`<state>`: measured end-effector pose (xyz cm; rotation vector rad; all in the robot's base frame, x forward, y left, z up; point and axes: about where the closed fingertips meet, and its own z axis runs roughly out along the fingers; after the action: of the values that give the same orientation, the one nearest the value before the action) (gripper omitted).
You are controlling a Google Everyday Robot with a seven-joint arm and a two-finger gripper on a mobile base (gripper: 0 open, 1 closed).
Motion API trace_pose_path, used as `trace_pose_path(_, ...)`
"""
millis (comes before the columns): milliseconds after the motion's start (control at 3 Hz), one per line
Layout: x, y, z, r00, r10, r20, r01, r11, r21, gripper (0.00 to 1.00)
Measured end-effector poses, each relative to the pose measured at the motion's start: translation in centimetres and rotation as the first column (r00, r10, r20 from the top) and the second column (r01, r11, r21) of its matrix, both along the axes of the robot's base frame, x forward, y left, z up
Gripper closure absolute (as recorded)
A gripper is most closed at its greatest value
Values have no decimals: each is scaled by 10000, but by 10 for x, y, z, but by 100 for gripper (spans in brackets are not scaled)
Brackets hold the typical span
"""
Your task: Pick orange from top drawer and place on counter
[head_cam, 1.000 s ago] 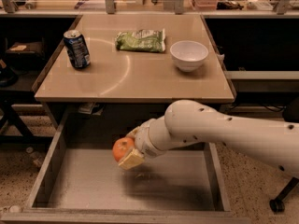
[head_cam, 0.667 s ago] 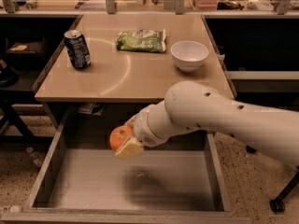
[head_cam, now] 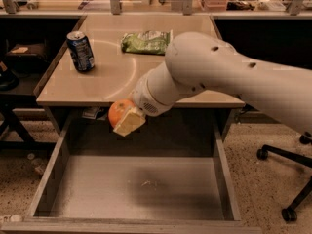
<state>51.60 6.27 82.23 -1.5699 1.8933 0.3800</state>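
The orange, now held above the open top drawer, will be let go by my gripper on the counter (head_cam: pixel 128 75) in front of the green chip bag, near the blue soda can.
The orange (head_cam: pixel 117 112) is held in my gripper (head_cam: pixel 125 119), whose pale finger pad (head_cam: pixel 129 122) presses against its front. The gripper is shut on the orange and holds it in the air just below the front edge of the tan counter (head_cam: pixel 102 77), above the back of the open top drawer (head_cam: pixel 136 189). The drawer's grey bottom shows no other item. My white arm (head_cam: pixel 219 72) reaches in from the right and hides the right part of the counter.
On the counter stand a blue soda can (head_cam: pixel 81 51) at the left and a green chip bag (head_cam: pixel 146 41) at the back middle. An office chair base (head_cam: pixel 292 199) is on the floor at the right. Dark shelving lies at the left.
My gripper has lifted the orange up out of the drawer to the level of the counter's front edge. The arm has risen and now covers the white bowl.
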Motion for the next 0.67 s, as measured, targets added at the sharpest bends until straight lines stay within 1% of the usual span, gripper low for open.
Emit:
trace_pose_path(333, 34, 2, 17, 10000, 58, 29, -57, 9999, -121, 100)
trace_pose_path(667, 77, 5, 24, 9998, 173, 20, -172, 9995, -261, 100)
